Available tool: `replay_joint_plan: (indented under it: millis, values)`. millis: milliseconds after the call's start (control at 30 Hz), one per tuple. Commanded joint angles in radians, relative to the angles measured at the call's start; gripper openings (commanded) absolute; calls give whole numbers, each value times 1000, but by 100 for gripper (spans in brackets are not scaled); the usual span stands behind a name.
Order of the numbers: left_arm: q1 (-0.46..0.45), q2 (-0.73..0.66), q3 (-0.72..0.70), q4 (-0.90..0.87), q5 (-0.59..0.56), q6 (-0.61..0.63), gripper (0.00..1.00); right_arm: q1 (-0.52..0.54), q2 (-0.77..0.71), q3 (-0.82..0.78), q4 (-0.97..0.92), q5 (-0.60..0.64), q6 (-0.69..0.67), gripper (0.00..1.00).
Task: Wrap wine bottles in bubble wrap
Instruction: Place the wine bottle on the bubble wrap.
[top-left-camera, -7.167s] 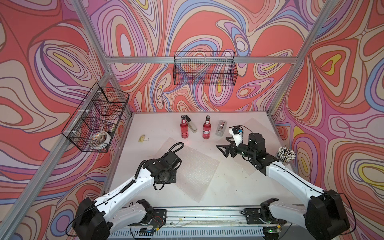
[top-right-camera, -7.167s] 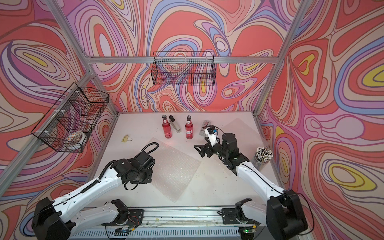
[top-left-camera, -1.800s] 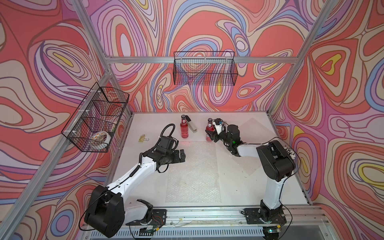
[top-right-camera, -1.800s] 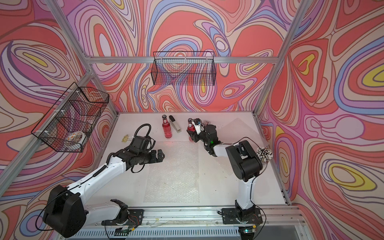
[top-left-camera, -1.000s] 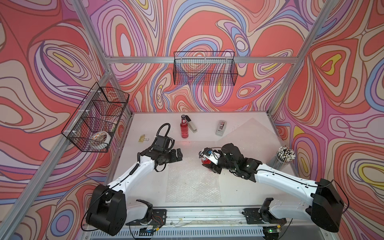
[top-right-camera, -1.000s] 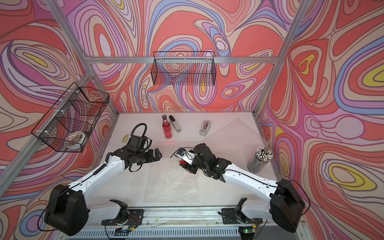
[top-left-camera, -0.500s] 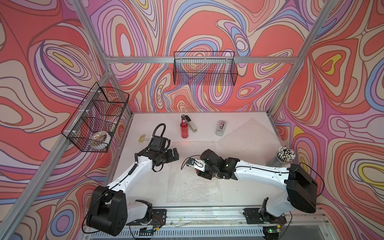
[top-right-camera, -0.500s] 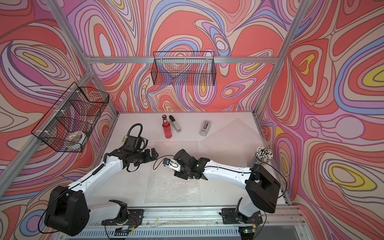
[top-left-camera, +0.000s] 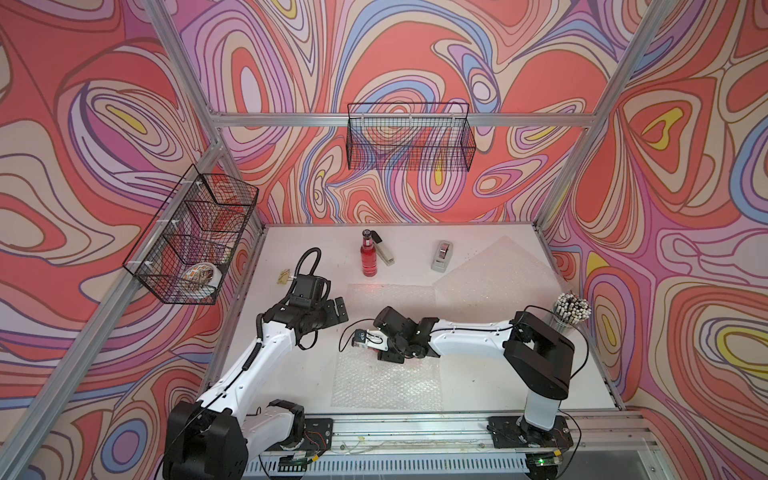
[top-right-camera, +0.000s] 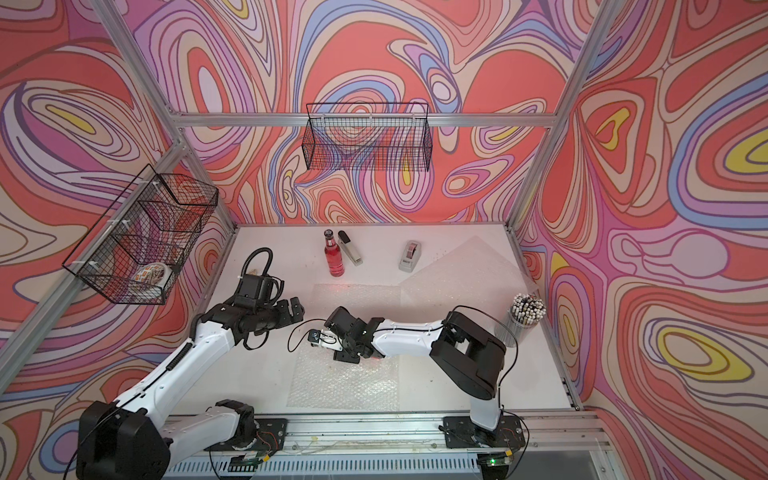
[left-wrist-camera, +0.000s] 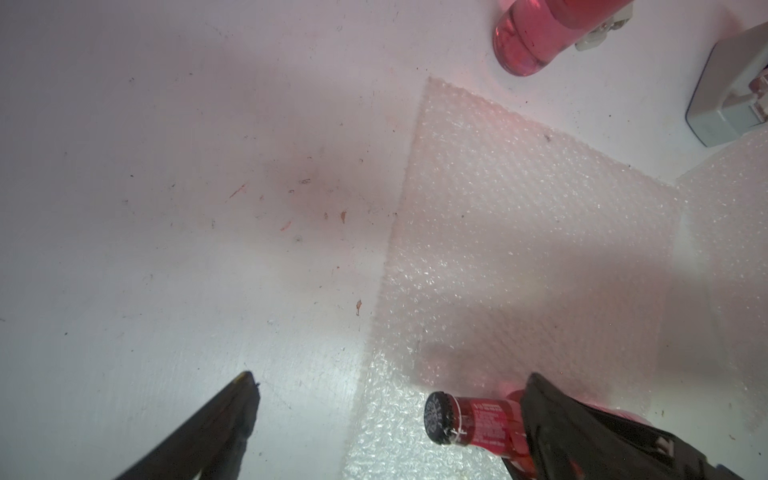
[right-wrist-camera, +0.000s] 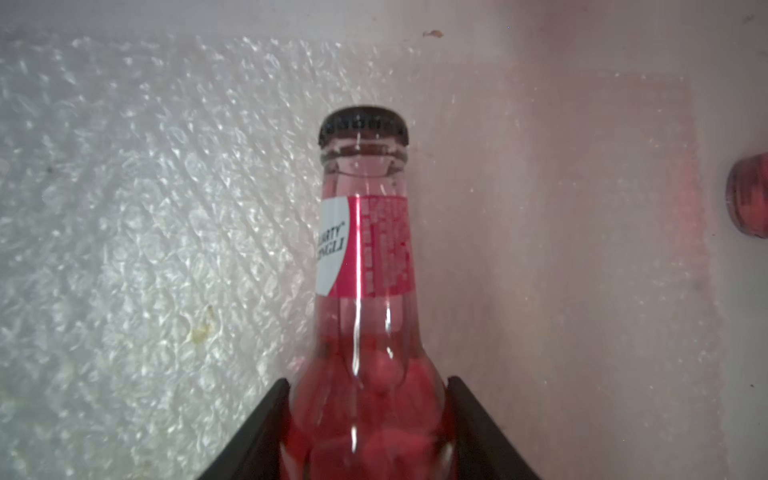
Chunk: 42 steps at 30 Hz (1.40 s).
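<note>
I need to lay the wine bottle down across the middle of the near bubble wrap (top-left-camera: 391, 354) with my right gripper.
My right gripper (right-wrist-camera: 365, 384) is shut on the body of one wine bottle (right-wrist-camera: 365, 270), which is clear glass with red-pink liquid, a dark cap and a white-and-pink neck label. The bottle lies level, low over the near bubble wrap (top-left-camera: 386, 382), and my gripper (top-left-camera: 380, 351) mostly hides it in both top views. Its cap and neck (left-wrist-camera: 478, 426) show beside one finger of my open, empty left gripper (left-wrist-camera: 390, 377), which hangs by the sheet's left edge (top-left-camera: 338, 309). The second wine bottle (top-left-camera: 368, 255) stands upright at the back. A second bubble wrap sheet (top-left-camera: 494, 274) lies at the back right.
A stapler (top-left-camera: 384, 249) lies beside the standing bottle, with a grey tape dispenser (top-left-camera: 442, 255) to its right. A cup of pens (top-left-camera: 571, 309) stands by the right wall and a small clip (top-left-camera: 284, 277) lies at the left. Wire baskets (top-left-camera: 409, 141) hang on the walls.
My right arm has carried the bottle left and toward the front, lowering it over the near sheet. My left gripper has shifted slightly left and stayed open.
</note>
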Motion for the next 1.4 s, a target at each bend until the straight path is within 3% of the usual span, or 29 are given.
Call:
replay_joint_plan:
  millis: [0, 700, 800, 967, 1067, 1233, 1367]
  values:
    - [8, -7, -2, -47, -26, 21, 100, 18, 15, 31, 47, -64, -31, 33]
    - [10, 60, -31, 20, 37, 17, 100, 32, -58, -37, 16, -124, -173, 35]
    - [10, 72, -31, 35, 49, 11, 100, 32, -25, -38, 19, -100, -191, 41]
    - [10, 111, -20, 58, 83, -1, 100, 31, -68, -37, 48, -68, -174, 67]
    - [10, 139, -19, 81, 118, -12, 100, 30, -141, -68, 75, -54, -164, 77]
    - [0, 186, -21, 135, 199, -44, 98, 30, -243, -103, 33, -101, -128, 85]
    - [-41, 235, -5, 162, 206, -68, 95, 30, -329, -150, -20, -119, -90, 85]
